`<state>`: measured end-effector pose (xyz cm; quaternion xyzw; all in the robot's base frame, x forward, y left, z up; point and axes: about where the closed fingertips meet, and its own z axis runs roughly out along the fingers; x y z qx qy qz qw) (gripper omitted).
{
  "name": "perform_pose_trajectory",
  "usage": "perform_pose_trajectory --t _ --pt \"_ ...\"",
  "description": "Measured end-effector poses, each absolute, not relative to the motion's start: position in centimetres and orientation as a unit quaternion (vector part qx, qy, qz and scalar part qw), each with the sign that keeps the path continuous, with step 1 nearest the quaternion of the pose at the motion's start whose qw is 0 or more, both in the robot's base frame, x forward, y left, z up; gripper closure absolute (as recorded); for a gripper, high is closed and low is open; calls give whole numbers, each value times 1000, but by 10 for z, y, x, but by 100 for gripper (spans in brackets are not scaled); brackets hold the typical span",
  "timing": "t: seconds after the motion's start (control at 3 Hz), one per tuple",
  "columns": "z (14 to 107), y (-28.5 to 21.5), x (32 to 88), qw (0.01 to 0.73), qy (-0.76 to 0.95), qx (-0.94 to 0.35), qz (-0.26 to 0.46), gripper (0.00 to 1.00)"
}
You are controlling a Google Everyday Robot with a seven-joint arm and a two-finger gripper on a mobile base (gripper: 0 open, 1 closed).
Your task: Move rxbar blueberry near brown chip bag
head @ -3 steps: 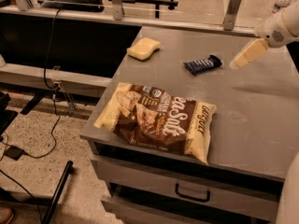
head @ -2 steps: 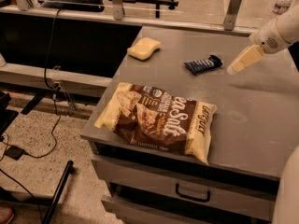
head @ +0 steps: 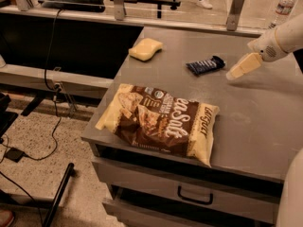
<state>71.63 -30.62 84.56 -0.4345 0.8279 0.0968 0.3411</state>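
Observation:
My gripper is going to close on the end point(head: 216, 62) of the rxbar blueberry that points away from the yellow sponge.
The rxbar blueberry point(head: 205, 65) is a small dark navy wrapper with pale lettering, lying flat on the grey table point(head: 265, 126) towards the back. The brown chip bag point(head: 161, 121) lies flat near the table's front left corner, dark brown with cream ends and white "Sea Salt" script. My gripper point(head: 243, 66) comes in from the right on a white arm, low over the table. It is just to the right of the bar, apart from it, and holds nothing that I can see.
A yellow sponge point(head: 145, 48) lies at the table's back left. A drawer with a handle point(head: 195, 196) is under the front edge. Cables run over the floor on the left. A glass barrier stands behind the table, with a water bottle point(head: 285, 7) beyond it.
My gripper has moved left and down, closer to the bar. The bar, chip bag and sponge have not moved.

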Motion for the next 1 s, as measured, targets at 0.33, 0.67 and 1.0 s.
perform_pose_trajectory --t 0.33,0.67,1.0 --pt "836 -300 717 359 820 -425 134 0" --pt "831 -296 717 370 815 -417 159 0" --pt "830 -289 715 373 808 -422 174 0"
